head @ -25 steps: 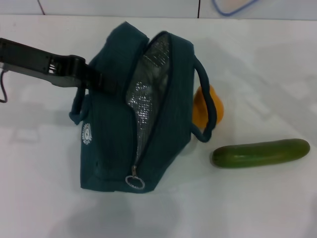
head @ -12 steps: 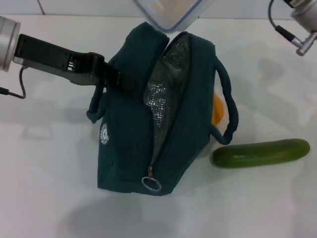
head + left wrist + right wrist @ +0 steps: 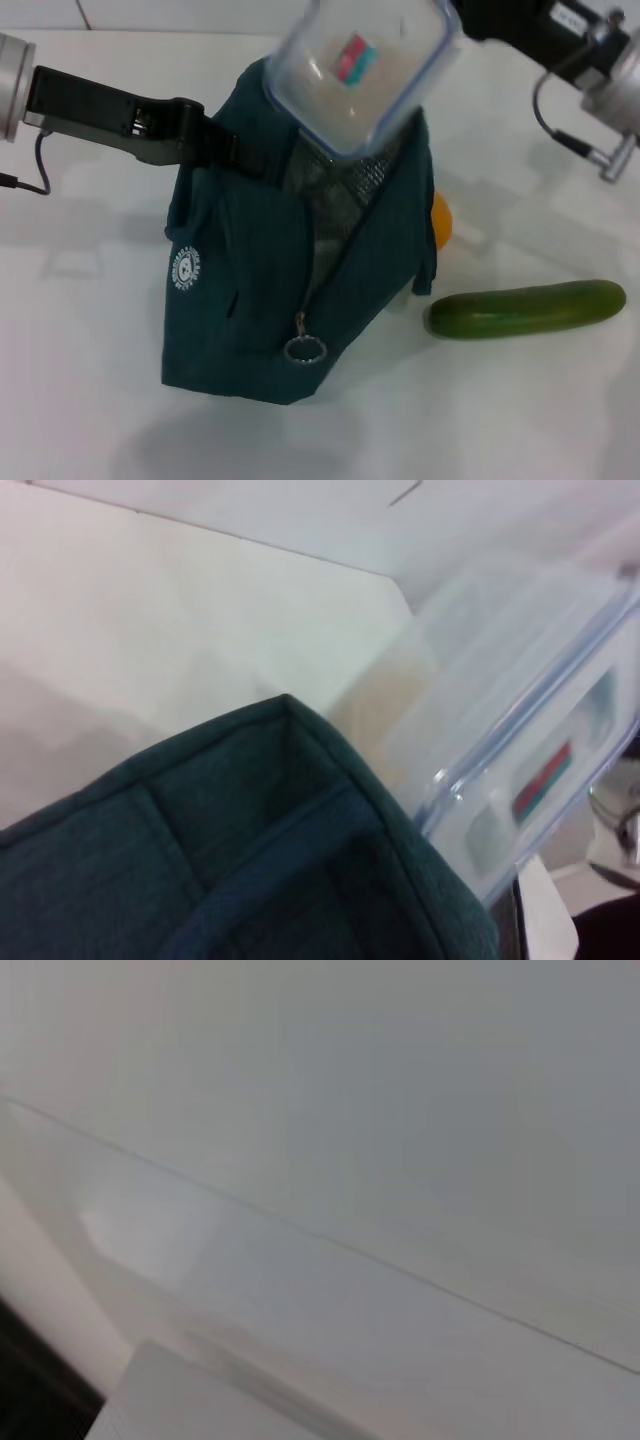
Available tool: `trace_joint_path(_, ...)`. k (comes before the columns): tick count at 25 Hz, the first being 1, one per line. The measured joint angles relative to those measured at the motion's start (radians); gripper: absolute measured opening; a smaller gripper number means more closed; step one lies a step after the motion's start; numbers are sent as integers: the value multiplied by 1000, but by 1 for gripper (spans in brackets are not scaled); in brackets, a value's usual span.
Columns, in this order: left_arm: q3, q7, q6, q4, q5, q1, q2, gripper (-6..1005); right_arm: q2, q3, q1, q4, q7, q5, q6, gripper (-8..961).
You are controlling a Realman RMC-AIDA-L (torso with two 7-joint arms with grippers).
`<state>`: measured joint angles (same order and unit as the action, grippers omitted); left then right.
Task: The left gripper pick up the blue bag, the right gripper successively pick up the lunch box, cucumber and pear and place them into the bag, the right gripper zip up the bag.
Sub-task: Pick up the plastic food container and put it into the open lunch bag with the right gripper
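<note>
I should release the lunch box with my right gripper inside the blue bag's opening [image 3: 306,210], beside the silver lining.
The blue bag [image 3: 240,290] stands in the middle of the table with its zipper open and silver lining showing; its ring pull [image 3: 304,349] hangs low at the front. My left gripper [image 3: 232,153] reaches in from the left and is shut on the bag's upper edge. The lunch box [image 3: 355,70] hangs tilted right above the bag's open mouth, with my right gripper [image 3: 457,18] shut on its far end. In the left wrist view the bag [image 3: 230,860] takes the lower left and the lunch box [image 3: 530,730] the right side. The cucumber [image 3: 527,308] lies right of the bag. The pear [image 3: 442,222] peeks out behind it.
The white table [image 3: 90,400] runs out on all sides of the bag. A cable [image 3: 560,110] loops under my right arm above the table's right part. The right wrist view gives only a pale blurred surface.
The lunch box has come down from the top edge to just over the bag's mouth, with the right arm moving in. The bag has tipped more upright in the left gripper.
</note>
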<state>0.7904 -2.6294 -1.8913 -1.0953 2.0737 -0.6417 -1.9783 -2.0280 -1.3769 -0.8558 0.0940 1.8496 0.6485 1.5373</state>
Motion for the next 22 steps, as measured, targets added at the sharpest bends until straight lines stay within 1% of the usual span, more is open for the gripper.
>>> trace_joint_path(1,0,0,4,0,0,2,0,42,0,-7,15,4,1,0,0,107)
trace_joint_path(2,0,0,13,0,0,8,2,42,0,-29,50,22,6,0,-4,107)
trace_joint_path(3,0,0,13,0,0,8,2,42,0,-29,50,22,6,0,-4,107)
trace_joint_path(4,0,0,17,1,-1,10,2,42,0,-43,66,35,10,-1,-10,107)
trace_joint_path(7,0,1,26,8,-3,11,4,42,0,-111,96,78,23,-3,-38,108)
trace_joint_path(11,-1,9,28,23,-3,8,4,41,0,-214,102,136,27,-7,-98,108)
trace_joint_path(16,0,17,28,28,-3,10,4,39,0,-451,100,238,36,-117,-281,109)
trace_joint_path(18,0,18,28,28,-3,12,4,39,0,-524,94,257,36,-150,-337,109)
trace_joint_path(20,0,18,27,28,-3,13,3,39,0,-576,89,275,40,-162,-375,110)
trace_joint_path(22,0,18,26,28,-3,13,4,39,0,-589,95,292,40,-164,-385,110)
